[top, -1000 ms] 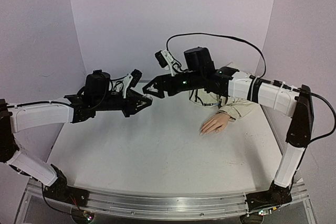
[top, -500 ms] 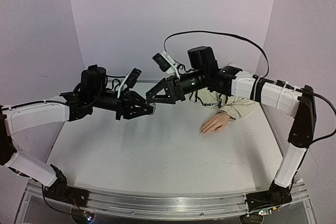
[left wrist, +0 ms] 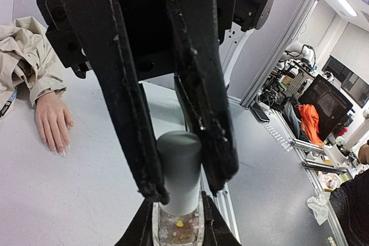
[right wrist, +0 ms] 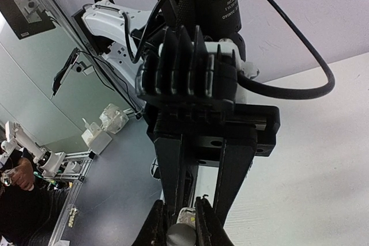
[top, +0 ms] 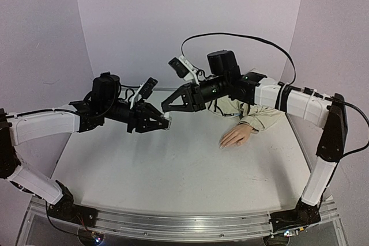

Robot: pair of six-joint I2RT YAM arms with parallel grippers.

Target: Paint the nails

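My right gripper sets the small clear bottle, now held high above the table's front half, on the white table [top: 273, 163] next, between the mannequin hand and the nearer side wall.
A small clear bottle [left wrist: 177, 230] with a grey cap [left wrist: 180, 165] hangs in the air high above the table's front half. My left gripper [left wrist: 177, 223] is shut on its glass body. From the opposite side my right gripper [right wrist: 180, 227] is shut on the grey cap [right wrist: 181, 238]. In the top view the two grippers meet tip to tip, left [top: 164, 121], right [top: 167, 108]. The pale mannequin hand [top: 236, 136] lies flat at the right in a beige sleeve [top: 262, 116]. Its nails [left wrist: 60, 152] are tiny and far from both grippers.
The white table [top: 173, 165] has pale walls behind and at both sides. The beige jacket [left wrist: 23, 56] lies bunched at the back right corner. A black cable [top: 242, 40] arcs above the right arm.
My right gripper's jaws have closed from wide open onto the bottle's cap. My left gripper has shifted slightly while keeping its hold on the bottle.
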